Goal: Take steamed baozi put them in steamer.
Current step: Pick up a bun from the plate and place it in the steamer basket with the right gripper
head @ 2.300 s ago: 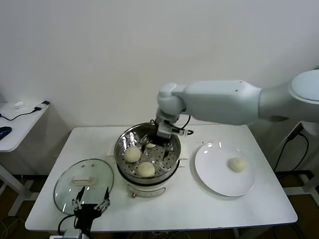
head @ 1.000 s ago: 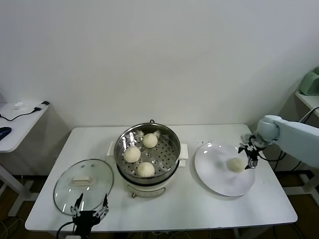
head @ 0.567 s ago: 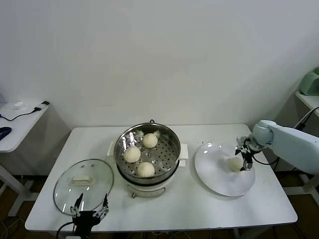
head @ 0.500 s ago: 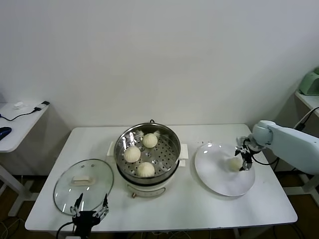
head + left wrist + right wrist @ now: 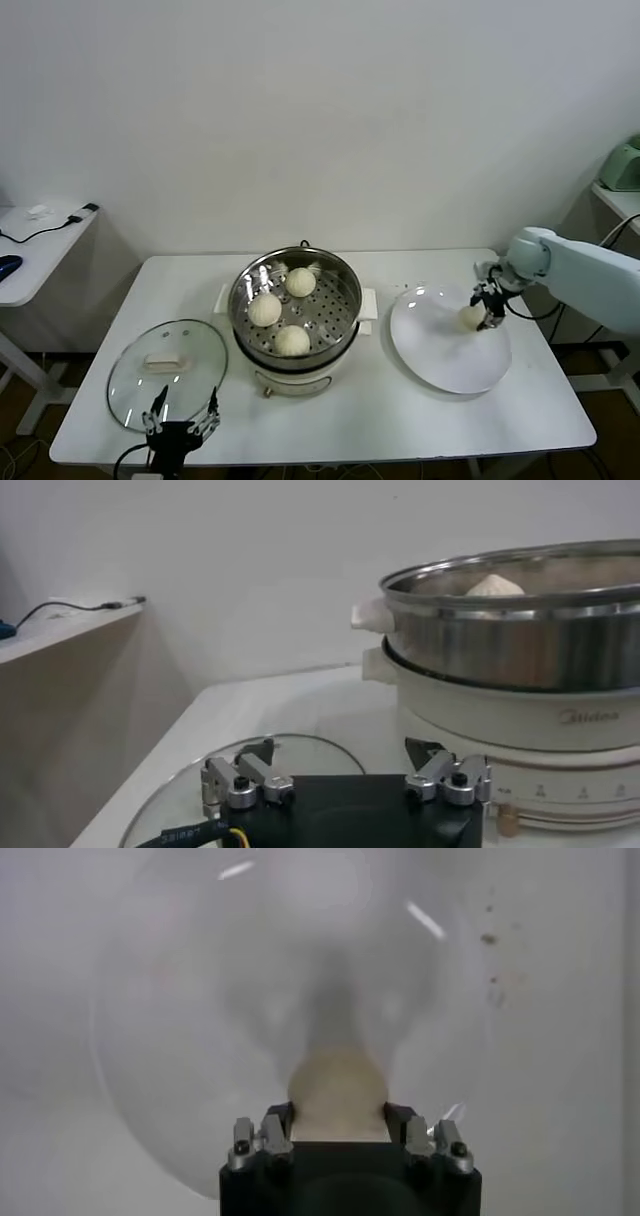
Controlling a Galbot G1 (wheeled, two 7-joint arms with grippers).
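My right gripper will set the fourth baozi down on the steamer's bare bottom nearest the white plate [image 5: 329, 307].
The steel steamer [image 5: 296, 312] on its cream base holds three baozi [image 5: 264, 309], [image 5: 300, 282], [image 5: 292, 341]; it also shows in the left wrist view [image 5: 520, 630]. The fourth baozi [image 5: 471, 316] is between the fingers of my right gripper [image 5: 484, 308], just above the white plate [image 5: 440, 362] at the right. In the right wrist view the jaws press both sides of this bun [image 5: 338, 1083], with the plate [image 5: 180, 1048] below it. My left gripper [image 5: 182, 425] is parked at the table's front left edge, open and empty [image 5: 340, 752].
The round glass lid [image 5: 165, 370] with a cream handle lies on the table to the left of the steamer, just beyond the left gripper [image 5: 190, 785]. A small side table [image 5: 40, 240] stands at the far left.
My right arm left the steamer, where it had set down the third bun, swung to the plate, closed on the last baozi and raised it slightly. The left arm stayed still.
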